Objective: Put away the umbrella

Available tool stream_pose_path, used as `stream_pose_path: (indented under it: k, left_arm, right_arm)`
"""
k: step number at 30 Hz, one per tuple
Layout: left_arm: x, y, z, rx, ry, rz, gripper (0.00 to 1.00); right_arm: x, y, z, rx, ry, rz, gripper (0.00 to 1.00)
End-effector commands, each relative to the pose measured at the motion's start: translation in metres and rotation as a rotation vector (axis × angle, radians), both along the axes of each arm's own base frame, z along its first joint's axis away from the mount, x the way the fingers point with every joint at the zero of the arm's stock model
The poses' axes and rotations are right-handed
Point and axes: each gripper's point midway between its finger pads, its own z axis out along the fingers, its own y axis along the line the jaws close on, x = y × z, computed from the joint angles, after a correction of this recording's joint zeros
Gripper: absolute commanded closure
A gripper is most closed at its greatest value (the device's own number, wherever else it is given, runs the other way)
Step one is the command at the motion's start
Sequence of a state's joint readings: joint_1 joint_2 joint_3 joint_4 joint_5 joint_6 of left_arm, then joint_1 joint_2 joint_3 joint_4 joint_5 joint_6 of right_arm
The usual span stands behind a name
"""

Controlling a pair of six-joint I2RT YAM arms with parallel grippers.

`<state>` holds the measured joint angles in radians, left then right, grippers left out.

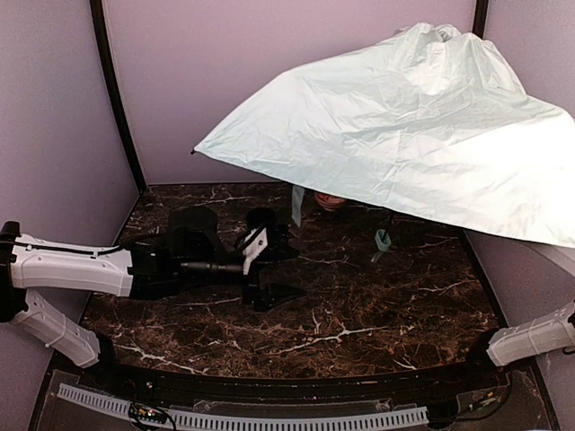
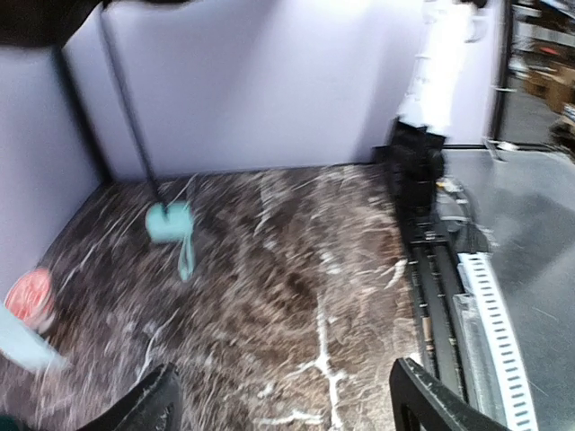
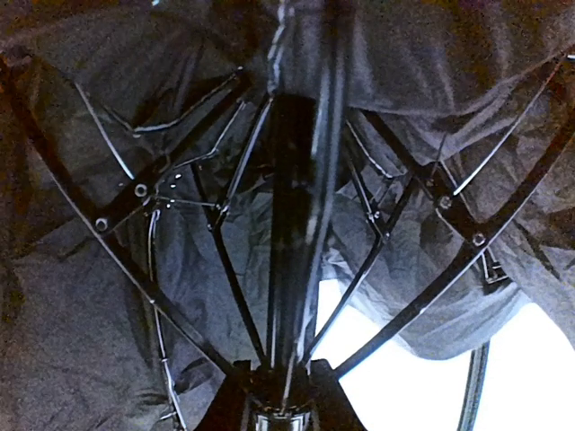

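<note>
Next, I set the umbrella on the marble table (image 1: 318,305) with my right gripper, beside my open left gripper.
The umbrella (image 1: 422,126) stands open at the right, its pale mint canopy tilted over the table's far right. Its small mint handle (image 1: 383,239) with strap hangs beneath the canopy, just above the table, and shows blurred in the left wrist view (image 2: 168,222). In the right wrist view the black shaft (image 3: 296,224), ribs and dark lining fill the picture. My right gripper (image 3: 283,395) is shut on the shaft near the ribs and is hidden under the canopy from above. My left gripper (image 1: 280,256) is open and holds nothing, low over the table's middle (image 2: 287,409), left of the handle.
A red round object (image 1: 329,200) lies by the back wall under the canopy's edge. A dark bulky shape (image 1: 193,224) sits next to the left arm. Purple walls enclose the marble table (image 1: 377,314). The right arm (image 1: 535,337) rises from the near right corner.
</note>
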<state>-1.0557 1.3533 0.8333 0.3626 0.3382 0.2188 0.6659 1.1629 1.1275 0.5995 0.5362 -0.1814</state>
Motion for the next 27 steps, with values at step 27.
stream_pose_path:
  k: [27]
  left_arm:
    - [0.182, 0.181, 0.009, -0.094, 0.2, 1.037, 0.17]
  right_arm:
    - [-0.061, 0.056, -0.338, -0.079, 0.375, 0.392, 1.0]
